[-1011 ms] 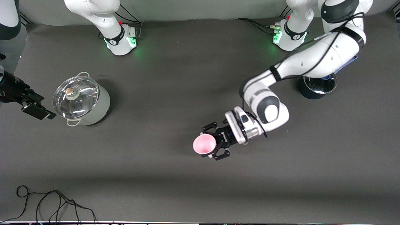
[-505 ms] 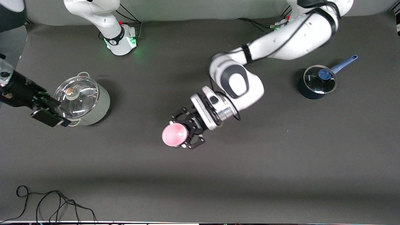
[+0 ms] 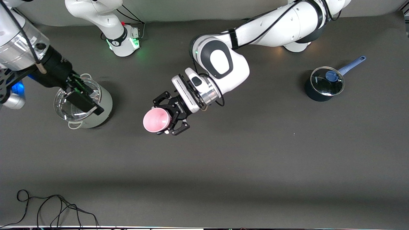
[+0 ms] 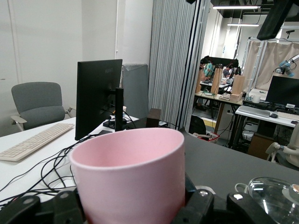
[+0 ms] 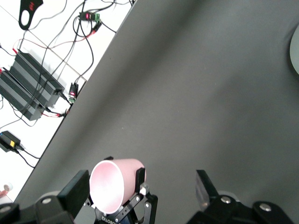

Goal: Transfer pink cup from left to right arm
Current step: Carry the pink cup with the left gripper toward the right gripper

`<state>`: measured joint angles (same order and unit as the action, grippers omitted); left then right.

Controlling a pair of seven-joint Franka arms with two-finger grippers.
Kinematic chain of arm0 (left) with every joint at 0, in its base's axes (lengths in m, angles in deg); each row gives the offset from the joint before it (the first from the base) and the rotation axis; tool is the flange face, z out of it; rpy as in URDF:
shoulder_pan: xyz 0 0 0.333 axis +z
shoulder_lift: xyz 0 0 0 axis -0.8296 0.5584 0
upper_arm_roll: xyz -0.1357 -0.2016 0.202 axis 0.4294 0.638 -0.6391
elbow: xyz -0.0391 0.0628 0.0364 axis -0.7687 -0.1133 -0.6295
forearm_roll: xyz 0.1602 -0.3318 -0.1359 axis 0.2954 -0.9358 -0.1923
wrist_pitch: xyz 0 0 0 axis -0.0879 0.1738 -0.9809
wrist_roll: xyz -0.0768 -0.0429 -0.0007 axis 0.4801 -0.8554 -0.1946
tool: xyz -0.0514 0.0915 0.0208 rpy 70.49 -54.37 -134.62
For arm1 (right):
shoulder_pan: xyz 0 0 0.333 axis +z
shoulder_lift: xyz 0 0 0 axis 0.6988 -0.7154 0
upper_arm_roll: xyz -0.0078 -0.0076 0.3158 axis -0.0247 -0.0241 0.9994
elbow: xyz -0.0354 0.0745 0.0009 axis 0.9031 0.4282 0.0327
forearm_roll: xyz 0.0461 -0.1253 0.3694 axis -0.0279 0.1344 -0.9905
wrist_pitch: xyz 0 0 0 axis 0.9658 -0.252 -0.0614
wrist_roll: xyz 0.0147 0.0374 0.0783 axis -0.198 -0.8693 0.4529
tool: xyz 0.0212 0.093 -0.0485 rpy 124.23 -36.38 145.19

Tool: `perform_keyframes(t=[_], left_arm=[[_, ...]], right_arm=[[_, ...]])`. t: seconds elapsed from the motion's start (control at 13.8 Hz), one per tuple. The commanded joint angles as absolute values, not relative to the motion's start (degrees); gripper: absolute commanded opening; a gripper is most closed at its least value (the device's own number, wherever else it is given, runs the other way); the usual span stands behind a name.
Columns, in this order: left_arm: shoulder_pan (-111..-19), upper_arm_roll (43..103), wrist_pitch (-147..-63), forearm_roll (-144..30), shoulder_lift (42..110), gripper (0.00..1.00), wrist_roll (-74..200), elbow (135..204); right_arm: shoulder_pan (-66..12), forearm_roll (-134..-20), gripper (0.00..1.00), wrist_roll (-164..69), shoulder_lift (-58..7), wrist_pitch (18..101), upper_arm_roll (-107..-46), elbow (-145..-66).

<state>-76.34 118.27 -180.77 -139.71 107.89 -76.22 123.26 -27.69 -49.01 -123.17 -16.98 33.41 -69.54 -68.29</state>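
Note:
Next, my right gripper needs to go to the pink cup's rim (image 3: 150,109) (image 5: 122,195), on the side facing away from the black cable, and close there.
The pink cup (image 3: 156,119) is held above the table's middle by my left gripper (image 3: 166,115), whose claw fingers are shut on its sides. The cup is upright, with its open mouth facing up. In the left wrist view the cup (image 4: 131,182) fills the space between the left gripper's jaws (image 4: 131,207). My right gripper (image 3: 85,103) hangs over the steel pot, apart from the cup. In the right wrist view it (image 5: 140,181) is open and empty, and the cup (image 5: 114,184) shows between its fingers, farther off.
A steel pot with a glass lid (image 3: 101,107) stands toward the right arm's end, and its lid shows in the left wrist view (image 4: 275,196). A small dark saucepan with a blue handle (image 3: 323,84) stands toward the left arm's end. A black cable (image 3: 57,207) lies near the front edge.
The left arm has swung the cup toward the right arm's end and nearer to the front camera. The right gripper has moved in from the table's edge to over the pot.

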Motion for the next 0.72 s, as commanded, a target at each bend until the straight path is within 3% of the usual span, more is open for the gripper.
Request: perform_keyframes(t=[0.0, 0.29, 0.65], left_arm=[[-79.3, 116.8, -182.9, -140.3, 106.7, 0.00, -73.4, 120.6], [-81.2, 116.2, -184.1, -140.3, 106.6, 0.00, -73.3, 119.6], [-81.3, 116.3, -184.1, -140.3, 106.6, 0.00, -73.2, 119.2]], right_arm=[[-24.3, -48.0, 1.00, -125.6, -18.1, 30.2, -70.1, -65.8], [-19.2, -44.6, 1.00, -127.6, -18.4, 29.2, -70.0, -66.1], [-18.5, -44.6, 1.00, -127.5, -21.0, 27.3, -70.0, -66.1]])
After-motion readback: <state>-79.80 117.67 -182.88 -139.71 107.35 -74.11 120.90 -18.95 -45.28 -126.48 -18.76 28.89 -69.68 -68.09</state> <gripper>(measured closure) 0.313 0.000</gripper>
